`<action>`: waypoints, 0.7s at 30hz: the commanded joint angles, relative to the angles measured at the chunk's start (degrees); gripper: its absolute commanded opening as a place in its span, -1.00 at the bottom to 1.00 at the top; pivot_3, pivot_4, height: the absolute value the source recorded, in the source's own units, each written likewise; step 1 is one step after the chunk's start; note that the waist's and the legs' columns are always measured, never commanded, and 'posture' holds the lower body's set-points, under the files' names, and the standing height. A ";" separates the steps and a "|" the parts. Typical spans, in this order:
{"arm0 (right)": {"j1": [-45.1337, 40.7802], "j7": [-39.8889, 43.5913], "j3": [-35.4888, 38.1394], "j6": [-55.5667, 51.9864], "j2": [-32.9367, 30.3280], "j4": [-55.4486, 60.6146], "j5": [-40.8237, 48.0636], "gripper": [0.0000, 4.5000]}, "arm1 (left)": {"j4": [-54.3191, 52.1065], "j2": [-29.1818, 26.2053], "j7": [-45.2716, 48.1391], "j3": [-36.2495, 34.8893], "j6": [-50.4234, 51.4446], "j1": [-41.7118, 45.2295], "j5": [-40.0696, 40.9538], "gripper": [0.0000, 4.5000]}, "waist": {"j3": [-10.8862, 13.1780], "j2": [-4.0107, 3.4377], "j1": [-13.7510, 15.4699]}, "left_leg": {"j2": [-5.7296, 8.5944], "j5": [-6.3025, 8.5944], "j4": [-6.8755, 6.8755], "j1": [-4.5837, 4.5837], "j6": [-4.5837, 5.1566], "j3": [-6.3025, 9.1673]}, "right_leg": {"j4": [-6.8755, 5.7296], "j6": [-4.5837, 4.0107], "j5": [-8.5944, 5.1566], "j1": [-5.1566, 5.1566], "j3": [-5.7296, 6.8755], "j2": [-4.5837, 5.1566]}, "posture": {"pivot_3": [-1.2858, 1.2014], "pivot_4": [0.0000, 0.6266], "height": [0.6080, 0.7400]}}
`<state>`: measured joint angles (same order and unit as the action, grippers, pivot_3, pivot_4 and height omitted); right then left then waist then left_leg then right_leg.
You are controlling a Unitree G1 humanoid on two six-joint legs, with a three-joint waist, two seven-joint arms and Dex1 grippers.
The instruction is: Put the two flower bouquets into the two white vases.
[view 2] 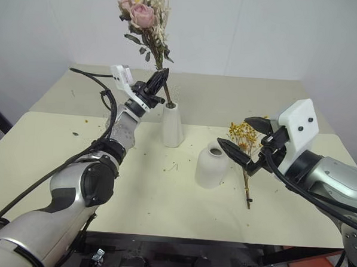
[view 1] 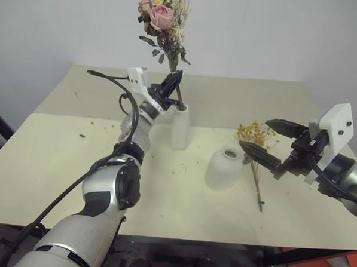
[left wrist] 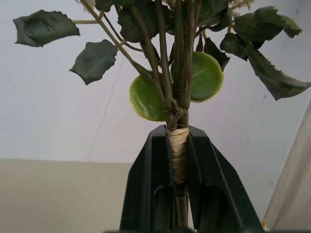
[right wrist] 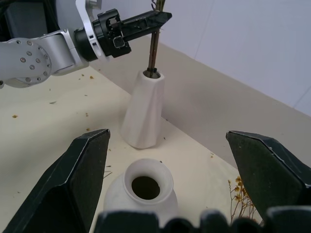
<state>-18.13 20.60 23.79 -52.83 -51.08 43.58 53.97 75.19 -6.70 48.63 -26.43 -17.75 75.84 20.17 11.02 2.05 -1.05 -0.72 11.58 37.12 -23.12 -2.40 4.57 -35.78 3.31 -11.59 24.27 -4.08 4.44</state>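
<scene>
I need to let go with my left gripper, and the pink rose bouquet will then rest down in the opening of the tall white vase point(view 1: 180, 111).
My left gripper point(view 1: 172, 85) is shut on the wrapped stems of the pink rose bouquet point(view 1: 163, 19), holding it upright above the tall white vase point(view 1: 180, 127). In the right wrist view the stem ends reach into the mouth of that tall vase point(right wrist: 144, 116). The squat white vase point(view 1: 223, 167) stands to its right, with nothing in it. Beside it the thin yellow bouquet point(view 1: 255, 149) lies flat on the table. My right gripper point(view 1: 265, 141) hovers open over that bouquet, its fingers wide apart with nothing between them.
The cream table point(view 1: 57, 157) carries scattered dry crumbs and petals near the vases. A white wall rises close behind the table's far edge. The near edge runs just below my arms.
</scene>
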 commanded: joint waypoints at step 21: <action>-0.04 -3.22 4.09 1.66 -0.94 1.73 4.81 1.00 | -0.22 0.74 -0.11 5.23 -5.20 -2.41 -7.12 -0.94 | 0.00 0.00 0.03 | 0.00 0.00 0.00 0.01 0.00 0.00 | -0.01 0.00 0.00 0.00 0.00 0.00 | 0.03 -0.52 1.00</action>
<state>-17.67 17.91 25.62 -52.56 -51.08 43.93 58.13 75.47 -6.07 48.63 -21.52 -21.23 73.12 13.44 11.02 2.05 -1.02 -0.72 11.58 37.12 -23.12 -2.40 4.58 -35.79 3.31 -11.59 24.27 -4.08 4.43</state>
